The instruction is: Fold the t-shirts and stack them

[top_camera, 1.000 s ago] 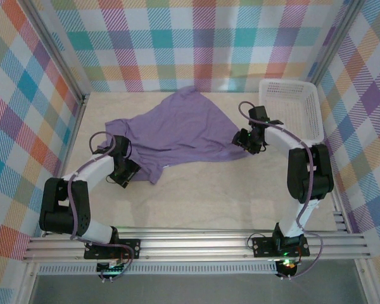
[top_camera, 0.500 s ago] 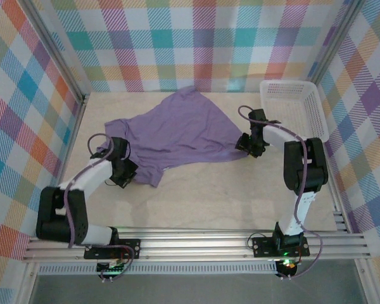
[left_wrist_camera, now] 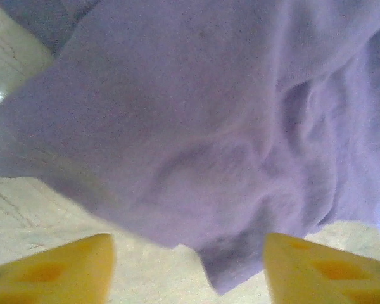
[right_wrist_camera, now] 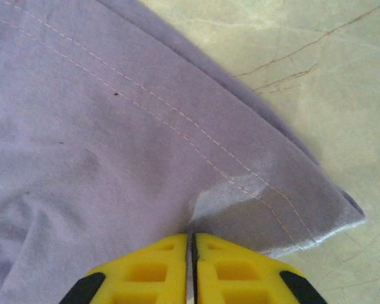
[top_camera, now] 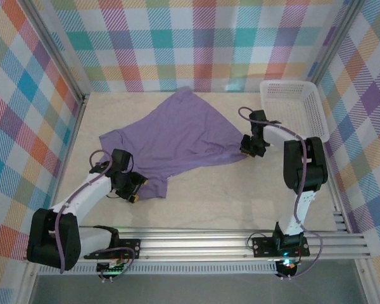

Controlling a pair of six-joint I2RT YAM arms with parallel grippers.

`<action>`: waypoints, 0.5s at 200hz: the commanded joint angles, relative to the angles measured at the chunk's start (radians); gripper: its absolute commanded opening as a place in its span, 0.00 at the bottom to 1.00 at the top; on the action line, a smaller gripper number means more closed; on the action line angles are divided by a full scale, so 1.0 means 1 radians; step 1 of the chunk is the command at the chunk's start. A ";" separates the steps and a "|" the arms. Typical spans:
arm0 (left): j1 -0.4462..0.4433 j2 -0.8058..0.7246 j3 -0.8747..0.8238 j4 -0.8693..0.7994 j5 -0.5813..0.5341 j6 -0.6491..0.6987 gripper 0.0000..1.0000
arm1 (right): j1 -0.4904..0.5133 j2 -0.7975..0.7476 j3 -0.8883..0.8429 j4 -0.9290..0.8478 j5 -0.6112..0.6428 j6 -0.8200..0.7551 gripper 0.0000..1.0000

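The robot's right gripper pinches the t-shirt too close to the corner of the slanting hem, so it should open and grip the cloth further in from the hem (right_wrist_camera: 99,232).
The lavender t-shirt (top_camera: 177,136) lies spread and rumpled across the middle of the table. My left gripper (top_camera: 134,185) sits at its near-left corner. In the left wrist view its yellow fingers (left_wrist_camera: 63,269) stand wide apart, and a loose corner of the t-shirt (left_wrist_camera: 196,126) rests on the table between them, touched by neither. My right gripper (top_camera: 247,147) is at the shirt's right corner. In the right wrist view that gripper (right_wrist_camera: 191,238) is shut, pinching a pucker of the t-shirt (right_wrist_camera: 114,126) just inside the stitched hem.
A white lattice basket (top_camera: 288,83) stands at the back right, close behind the right arm. Bare pale tabletop (top_camera: 228,196) stretches in front of the shirt. Plaid walls close in the left, back and right sides.
The left gripper moved nearer and rightward, pulling the shirt's near-left corner out, and now stands open. The right gripper has shut on the hem corner.
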 commanded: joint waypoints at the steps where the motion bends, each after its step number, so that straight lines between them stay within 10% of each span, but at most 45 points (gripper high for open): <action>1: 0.012 -0.044 0.123 -0.161 -0.092 0.075 0.81 | 0.029 -0.066 -0.016 -0.033 0.037 -0.021 0.09; 58: 0.367 0.139 0.196 -0.137 -0.128 0.282 0.80 | 0.072 -0.067 -0.020 -0.038 0.072 -0.003 0.36; 100: 0.438 0.396 0.315 0.002 -0.110 0.324 0.71 | 0.074 0.019 0.041 -0.073 0.065 -0.028 0.42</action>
